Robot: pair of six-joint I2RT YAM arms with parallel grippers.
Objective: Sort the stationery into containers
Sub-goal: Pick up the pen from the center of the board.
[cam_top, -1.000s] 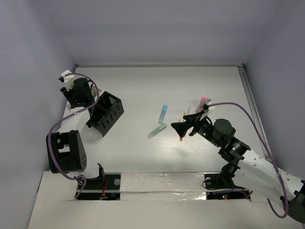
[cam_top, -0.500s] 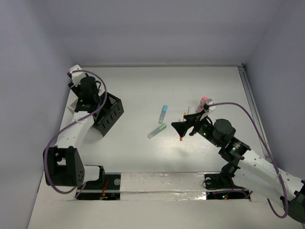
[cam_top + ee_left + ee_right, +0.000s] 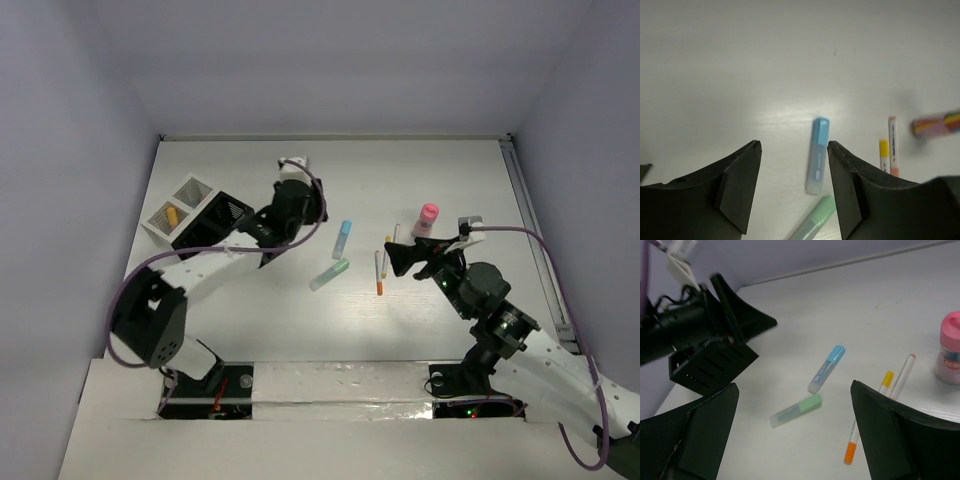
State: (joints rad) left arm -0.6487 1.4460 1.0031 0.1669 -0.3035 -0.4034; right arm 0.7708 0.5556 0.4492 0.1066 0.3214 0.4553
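My left gripper is going to close on the blue marker's cap (image 3: pixel 344 233) (image 3: pixel 820 140), near where the cap meets the clear body.
A blue marker (image 3: pixel 343 238) and a green marker (image 3: pixel 329 274) lie mid-table. Three thin white pens (image 3: pixel 380 270) lie just right of them. My left gripper (image 3: pixel 306 214) is open and empty, hovering left of the blue marker. In the left wrist view (image 3: pixel 795 145) the blue marker (image 3: pixel 818 160) shows between its jaws, and the green marker (image 3: pixel 812 220) below. My right gripper (image 3: pixel 402 260) is open and empty, beside the pens. In its wrist view (image 3: pixel 795 387) both markers (image 3: pixel 826 369) and pens (image 3: pixel 867 425) lie ahead. A small pink cup (image 3: pixel 427 220) stands right of the pens.
White mesh cups (image 3: pixel 182 210) stand at the far left, with an orange item (image 3: pixel 172 214) in one. The black slotted organiser (image 3: pixel 225 225) sits beside them, partly hidden by my left arm. A rail (image 3: pixel 530 230) runs along the right table edge.
My left gripper has swung from over the white mesh cups rightward to beside the blue marker, uncovering the cups. My right gripper has drawn back a little to the right, off the pens.
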